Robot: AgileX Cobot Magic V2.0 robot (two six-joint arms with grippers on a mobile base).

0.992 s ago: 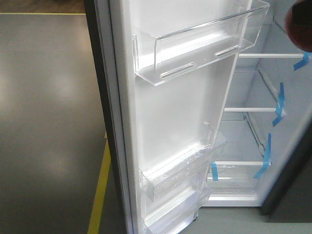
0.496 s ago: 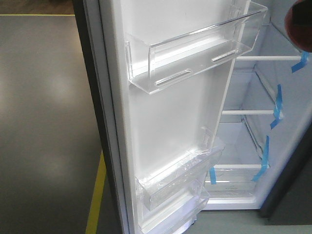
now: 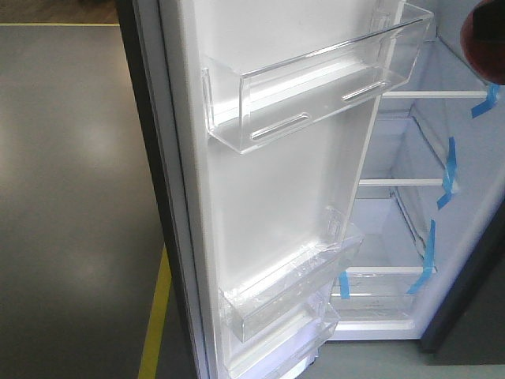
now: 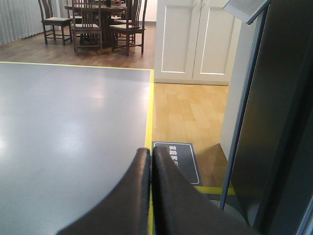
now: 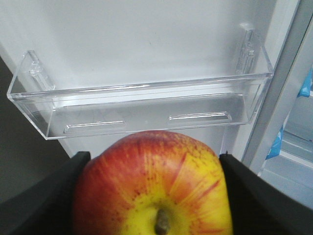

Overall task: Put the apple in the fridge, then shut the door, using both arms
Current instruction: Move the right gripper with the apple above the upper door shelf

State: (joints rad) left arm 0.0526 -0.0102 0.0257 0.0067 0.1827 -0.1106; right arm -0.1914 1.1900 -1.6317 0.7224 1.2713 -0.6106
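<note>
The robot's right gripper needs to let go of the apple in the middle of the door's clear upper bin (image 3: 328,69) (image 5: 150,100).
The red and yellow apple (image 5: 154,186) fills the bottom of the right wrist view, stem end toward the camera, and my right gripper (image 5: 154,157) is shut on it with a black finger on each side. It shows as a dark red blur (image 3: 483,43) at the front view's top right edge. The door (image 3: 276,189) stands open, its white liner and a clear upper bin (image 5: 142,112) just beyond the apple. To the right the fridge (image 3: 410,229) shows white walls and glass shelves. My left gripper (image 4: 150,151) is shut and empty, beside the door's dark outer face (image 4: 279,122).
The door carries a clear upper bin (image 3: 316,87) and lower bins (image 3: 292,284). Blue tape strips (image 3: 450,170) mark the shelf ends. A yellow floor line (image 4: 150,107), a dark floor sign (image 4: 178,159), white cabinets (image 4: 195,39) and a table with chairs (image 4: 98,24) lie beyond.
In the front view the door and its bins sit slightly further left than one second ago. Nothing has shifted over the last half second.
</note>
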